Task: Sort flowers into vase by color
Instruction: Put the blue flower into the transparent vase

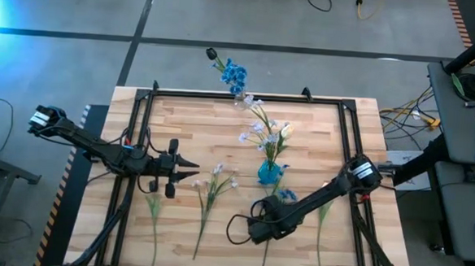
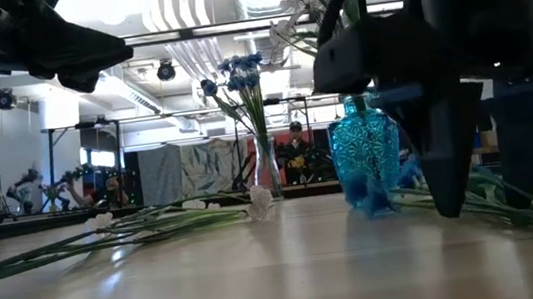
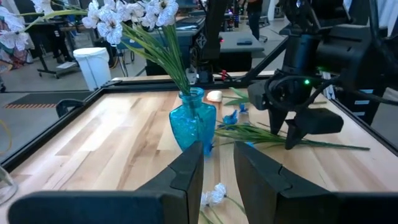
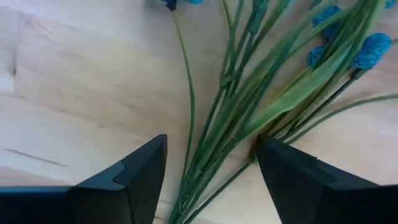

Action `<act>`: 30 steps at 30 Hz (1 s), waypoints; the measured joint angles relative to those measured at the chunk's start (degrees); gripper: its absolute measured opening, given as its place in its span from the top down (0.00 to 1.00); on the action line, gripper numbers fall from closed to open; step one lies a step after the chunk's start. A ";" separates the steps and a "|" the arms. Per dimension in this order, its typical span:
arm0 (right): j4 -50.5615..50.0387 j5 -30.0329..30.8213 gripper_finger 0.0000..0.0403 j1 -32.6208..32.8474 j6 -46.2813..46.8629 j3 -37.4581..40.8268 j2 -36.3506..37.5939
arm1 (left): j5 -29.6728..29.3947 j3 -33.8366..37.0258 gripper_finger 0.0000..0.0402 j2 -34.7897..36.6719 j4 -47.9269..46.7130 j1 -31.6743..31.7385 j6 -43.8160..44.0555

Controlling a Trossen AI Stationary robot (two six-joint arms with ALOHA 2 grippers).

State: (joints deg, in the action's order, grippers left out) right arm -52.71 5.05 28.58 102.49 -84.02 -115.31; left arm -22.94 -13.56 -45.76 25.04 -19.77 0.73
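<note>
The blue flowers' stems run between my right gripper's open fingers, so it should close next and take them where the stems come together (image 4: 183, 206).
A blue glass vase (image 1: 268, 172) (image 3: 193, 121) stands mid-table with white-pink flowers (image 1: 264, 128) in it. At the far edge a clear vase (image 2: 267, 170) holds blue flowers (image 1: 233, 74). A bunch of blue-headed flowers (image 4: 230, 106) lies flat on the wood by the blue vase. My right gripper (image 1: 259, 224) (image 4: 211, 149) points down over their stems, open, one finger on each side. My left gripper (image 1: 193, 172) (image 3: 217, 168) hovers level at the left, facing the blue vase, open by a narrow gap with nothing in it.
White-pink stems (image 1: 212, 190) lie flat near my left gripper, a single stem (image 1: 153, 212) farther left, another (image 1: 322, 220) at the right. A black frame rail (image 1: 248, 95) borders the table. A person (image 2: 297, 148) sits in the room beyond.
</note>
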 joint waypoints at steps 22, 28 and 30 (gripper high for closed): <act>-6.23 -7.02 0.36 3.57 8.72 -4.90 0.66 | 1.85 0.00 0.81 0.00 -0.48 -0.02 0.28; -5.13 -6.48 0.30 3.52 10.87 -2.07 0.66 | 2.10 0.00 0.81 0.00 -0.50 -0.02 0.26; -4.90 -4.75 0.30 3.37 10.95 -0.89 0.66 | 2.10 0.00 0.81 0.00 -0.48 -0.02 0.23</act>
State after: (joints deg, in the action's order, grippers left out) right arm -57.61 0.31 31.95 113.44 -84.91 -114.65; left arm -20.84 -13.56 -45.76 24.56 -19.79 0.96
